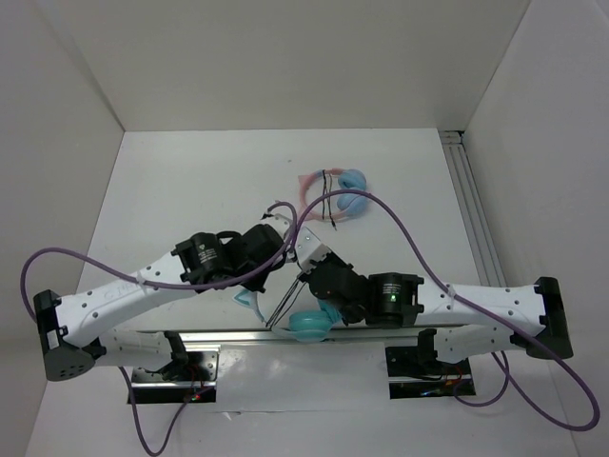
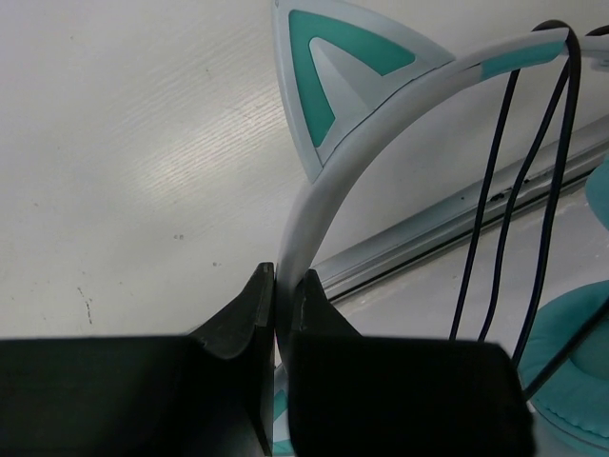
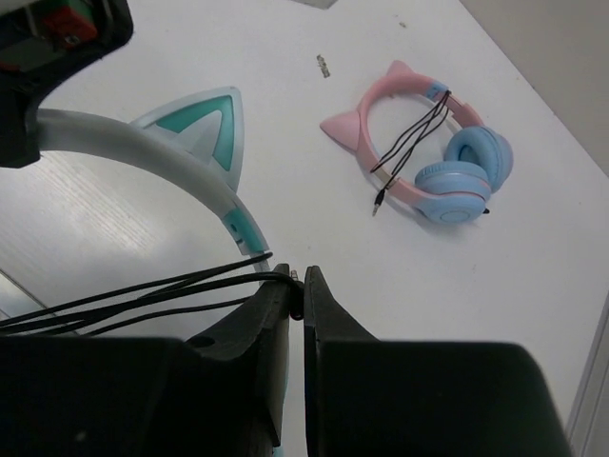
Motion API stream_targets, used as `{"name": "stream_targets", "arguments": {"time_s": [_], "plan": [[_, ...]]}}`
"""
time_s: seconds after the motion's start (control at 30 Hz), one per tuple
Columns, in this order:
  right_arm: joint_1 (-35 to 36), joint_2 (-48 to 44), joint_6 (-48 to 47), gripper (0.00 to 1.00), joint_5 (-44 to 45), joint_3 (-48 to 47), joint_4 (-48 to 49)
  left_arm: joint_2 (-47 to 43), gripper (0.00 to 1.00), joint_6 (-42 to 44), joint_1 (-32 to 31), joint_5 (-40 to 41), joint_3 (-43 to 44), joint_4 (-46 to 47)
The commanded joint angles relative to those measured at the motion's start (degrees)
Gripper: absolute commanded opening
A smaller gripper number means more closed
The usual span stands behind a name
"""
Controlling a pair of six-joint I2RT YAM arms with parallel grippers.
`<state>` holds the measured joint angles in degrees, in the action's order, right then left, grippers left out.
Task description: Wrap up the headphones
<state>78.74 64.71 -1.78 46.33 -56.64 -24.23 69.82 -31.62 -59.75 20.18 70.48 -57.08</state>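
Observation:
I need to set the teal headphones, now held up near the front edge, down with my left gripper near the table's back corner opposite the side bar [image 1: 192, 168].
The teal headphones are held up between both arms near the table's front edge; one teal ear cup [image 1: 311, 326] shows low in the top view. My left gripper [image 1: 283, 255] [image 2: 283, 286] is shut on the pale headband [image 2: 324, 190], just below a cat ear [image 2: 333, 67]. The thin black cord [image 2: 504, 190] hangs over the band in several strands. My right gripper [image 1: 306, 273] [image 3: 298, 281] is shut on the cord's [image 3: 143, 295] plug end beside the headband [image 3: 124, 143]. The cord [image 1: 285, 305] runs taut down to the front.
A pink-banded pair with light blue cups [image 1: 333, 195] [image 3: 428, 143] lies on the table at the back, its cord wound round the band. A metal rail [image 1: 219, 333] runs along the front edge, another [image 1: 471, 209] along the right side. White walls enclose the table.

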Motion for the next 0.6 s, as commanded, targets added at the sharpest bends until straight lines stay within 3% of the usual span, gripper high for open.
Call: {"name": "stream_targets", "arguments": {"time_s": [0.0,0.23,0.43,0.57], "plan": [[-0.34,-1.78,-1.12,0.00,9.05,-2.51,-1.16,-3.20,0.00,-0.63,-1.16,-0.07,0.27,-5.84],[-0.86,-1.78,0.02,0.08,9.57,-1.28,-0.48,-3.73,0.00,-0.56,-1.16,-1.81,2.65,-6.38],[-2.54,-1.25,0.02,0.28,6.85,-0.75,0.06,-4.87,0.00,0.77,-1.16,-3.75,3.17,-5.85],[-3.59,-1.25,0.55,0.35,6.32,-0.75,0.67,-5.49,0.00,0.77,-1.16,-3.22,4.84,-5.85]]}}
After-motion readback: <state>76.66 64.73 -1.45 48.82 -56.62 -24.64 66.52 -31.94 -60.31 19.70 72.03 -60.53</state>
